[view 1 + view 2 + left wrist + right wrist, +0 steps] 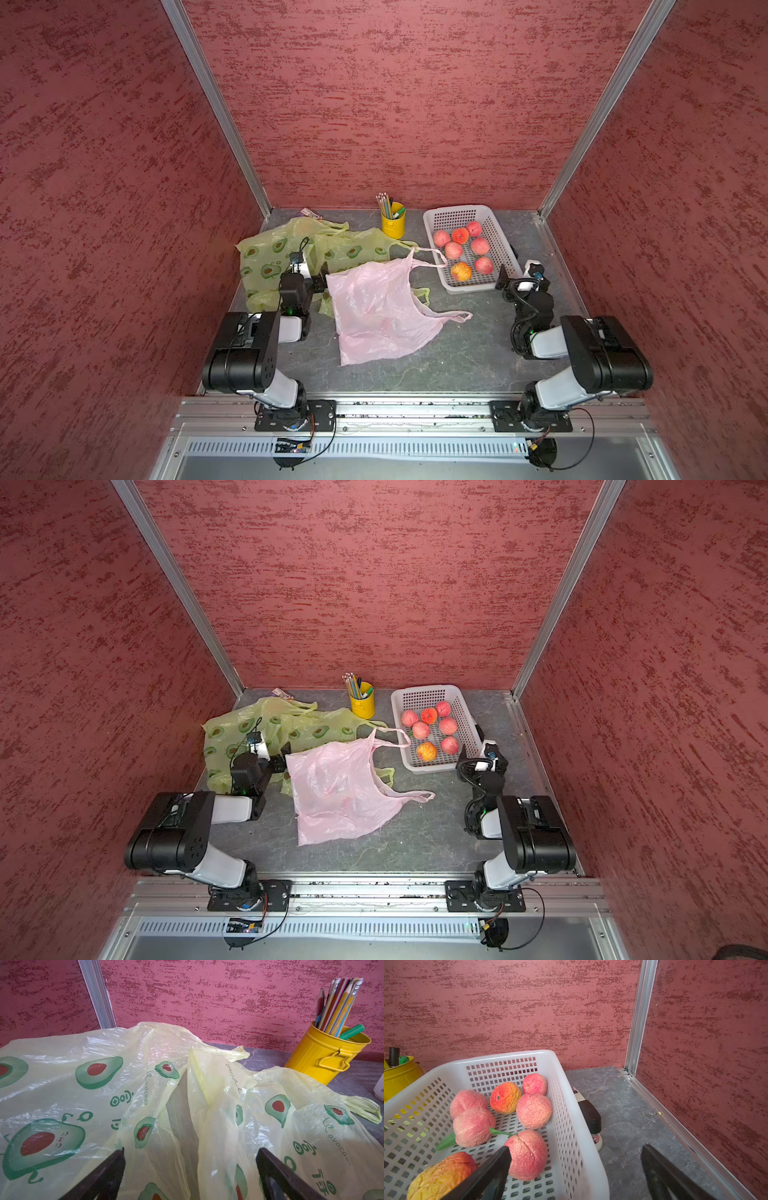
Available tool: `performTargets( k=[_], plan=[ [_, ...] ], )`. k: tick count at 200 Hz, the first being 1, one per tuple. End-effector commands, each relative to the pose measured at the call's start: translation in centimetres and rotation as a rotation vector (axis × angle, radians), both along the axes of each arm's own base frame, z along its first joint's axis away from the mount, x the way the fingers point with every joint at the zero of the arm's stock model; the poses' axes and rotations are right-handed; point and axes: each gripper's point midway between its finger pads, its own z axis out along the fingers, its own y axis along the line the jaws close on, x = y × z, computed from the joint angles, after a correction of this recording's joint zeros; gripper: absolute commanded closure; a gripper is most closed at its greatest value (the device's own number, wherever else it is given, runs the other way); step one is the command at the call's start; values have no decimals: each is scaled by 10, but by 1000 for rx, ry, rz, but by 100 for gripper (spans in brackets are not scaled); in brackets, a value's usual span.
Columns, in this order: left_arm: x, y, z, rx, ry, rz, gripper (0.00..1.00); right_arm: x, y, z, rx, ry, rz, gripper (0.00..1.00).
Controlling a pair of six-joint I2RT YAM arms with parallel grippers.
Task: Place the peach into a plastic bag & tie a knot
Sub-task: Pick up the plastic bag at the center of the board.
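Observation:
The robot's left gripper will next move to the pink plastic bag's opening edge (411, 286) between the bag's two handles and close there.
Several peaches lie in a white perforated basket (457, 214) at the back right; the nearest pink peach (529, 1155) sits just past one finger of my right gripper (576, 1148). That gripper (519, 275) hovers open at the basket's near right corner, with the basket wall (571, 1105) showing between its jaws. A pink plastic bag (374, 316) lies flat mid-table, its handles spread toward the basket. My left gripper (191, 1151) is open above a crumpled yellow-green avocado-print bag (83, 1088), left of the pink bag (336, 796). Neither gripper holds anything.
A yellow cup of pencils (393, 224) stands at the back centre. A small black and white object (589, 1115) sits on the table right of the basket. A small wrapper (311, 213) lies in the back left corner. Red walls close in three sides.

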Motion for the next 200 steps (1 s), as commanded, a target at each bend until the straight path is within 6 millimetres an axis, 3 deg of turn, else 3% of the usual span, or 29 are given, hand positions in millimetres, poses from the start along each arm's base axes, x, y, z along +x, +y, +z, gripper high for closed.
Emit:
performTargets(
  k=[1,142,167,184,200],
  plan=[
    [-1,0,1,9,-3,-7,0,3,2,7,5,-25,16,1],
    [-1,0,2,6,-7,-8,0,3,2,8,8,-26,18,1],
    [-12,23,28,1,14,152,0,-5,-4,20,13,-51,-18,1],
    [-28,42,56,-83,57,312,0,-17,-13,49,49,-94,-73,1],
    [-47,46,86,-237,40,401,0,-30,-31,72,184,-143,-181,1]
  ],
)
